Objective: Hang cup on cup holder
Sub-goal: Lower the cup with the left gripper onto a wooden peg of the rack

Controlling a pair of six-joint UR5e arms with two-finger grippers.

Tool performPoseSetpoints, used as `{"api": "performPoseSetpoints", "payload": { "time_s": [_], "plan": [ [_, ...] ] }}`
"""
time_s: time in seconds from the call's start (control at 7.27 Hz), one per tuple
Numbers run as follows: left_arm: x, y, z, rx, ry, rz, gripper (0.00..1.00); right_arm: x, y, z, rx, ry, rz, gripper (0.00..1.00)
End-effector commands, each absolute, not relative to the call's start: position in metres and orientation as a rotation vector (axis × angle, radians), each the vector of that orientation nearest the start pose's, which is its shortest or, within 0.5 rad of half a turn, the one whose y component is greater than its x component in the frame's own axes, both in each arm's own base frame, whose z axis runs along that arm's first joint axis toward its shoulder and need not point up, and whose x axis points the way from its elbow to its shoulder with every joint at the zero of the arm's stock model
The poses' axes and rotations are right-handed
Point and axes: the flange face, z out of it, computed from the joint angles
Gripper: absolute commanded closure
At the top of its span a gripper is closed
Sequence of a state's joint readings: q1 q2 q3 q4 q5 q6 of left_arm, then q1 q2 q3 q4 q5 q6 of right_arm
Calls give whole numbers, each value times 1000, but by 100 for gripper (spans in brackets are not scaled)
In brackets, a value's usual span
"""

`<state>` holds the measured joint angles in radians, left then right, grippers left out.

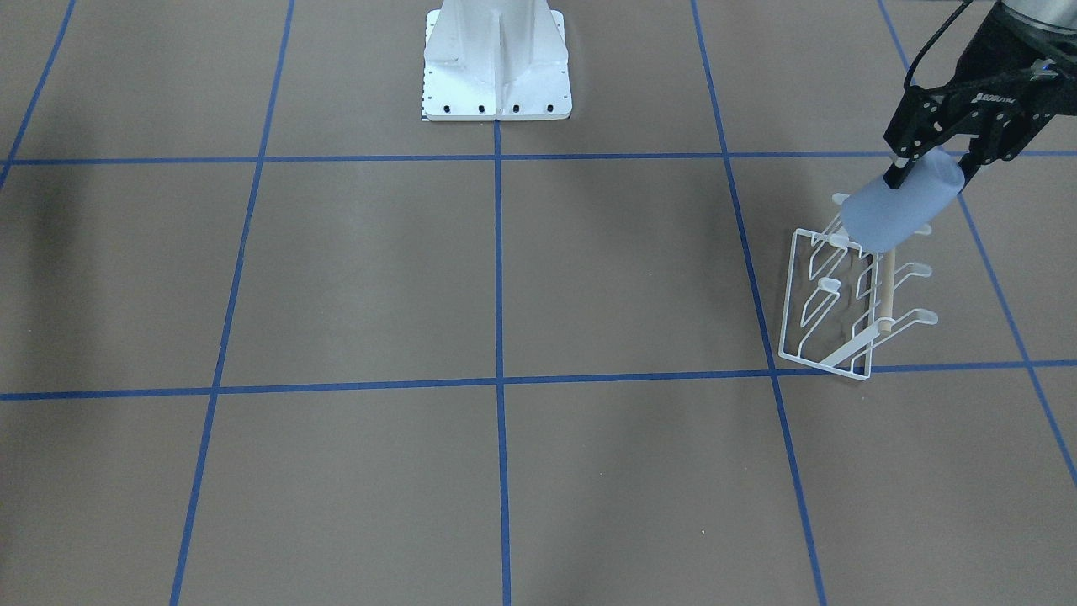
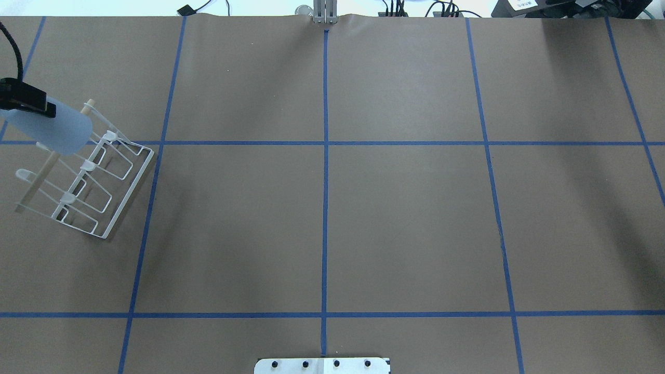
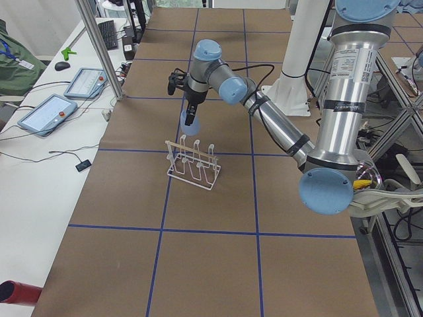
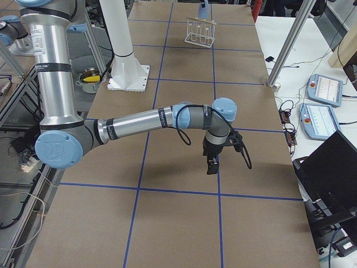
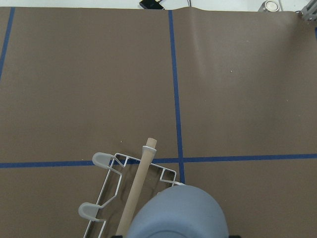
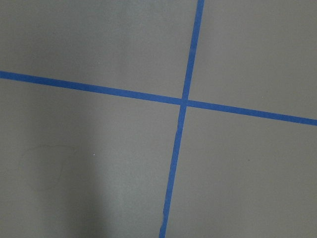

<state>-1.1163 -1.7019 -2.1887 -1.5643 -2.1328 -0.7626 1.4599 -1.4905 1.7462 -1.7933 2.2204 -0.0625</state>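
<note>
My left gripper will put the cup, now tilted just above the dowel, on the holder's white peg (image 1: pixel 809 304) closest to the blue tape crossing and let go of it there.
My left gripper (image 1: pixel 932 168) is shut on the pale blue-grey cup (image 1: pixel 900 206) and holds it tilted in the air, its lower end over the prongs at one end of the cup holder (image 1: pixel 841 311). The white wire holder with its wooden dowel stands on the brown table. In the overhead view the cup (image 2: pixel 52 127) is at the far left, above the holder (image 2: pixel 98 182). The left wrist view shows the cup (image 5: pixel 178 213) just above the dowel (image 5: pixel 141 188). My right gripper (image 4: pixel 212 164) hangs low over bare table, far from the holder; I cannot tell whether it is open or shut.
The robot's white base (image 1: pixel 496 67) stands at the table's robot-side edge. Blue tape lines (image 2: pixel 324 208) grid the table. A side table with tablets (image 3: pixel 49 112) and a metal post (image 3: pixel 99 46) lies beyond the holder's end.
</note>
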Motion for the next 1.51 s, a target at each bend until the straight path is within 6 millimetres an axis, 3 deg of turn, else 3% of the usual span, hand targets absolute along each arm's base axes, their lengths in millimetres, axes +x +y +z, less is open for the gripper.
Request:
{"api": "performPoseSetpoints", "payload": {
  "time_s": [0.0, 0.28, 0.69, 1.38],
  "plan": [
    [161, -481, 310, 254, 839, -61, 100, 15, -517, 563, 33, -678, -177, 0],
    [171, -503, 308, 258, 793, -74, 100, 16, -513, 571, 14, -695, -165, 0],
    [178, -521, 319, 261, 754, -60, 100, 15, -512, 571, 8, -718, -161, 0],
    [199, -524, 330, 229, 743, -37, 100, 15, -512, 573, 5, -718, -160, 0]
  ]
}}
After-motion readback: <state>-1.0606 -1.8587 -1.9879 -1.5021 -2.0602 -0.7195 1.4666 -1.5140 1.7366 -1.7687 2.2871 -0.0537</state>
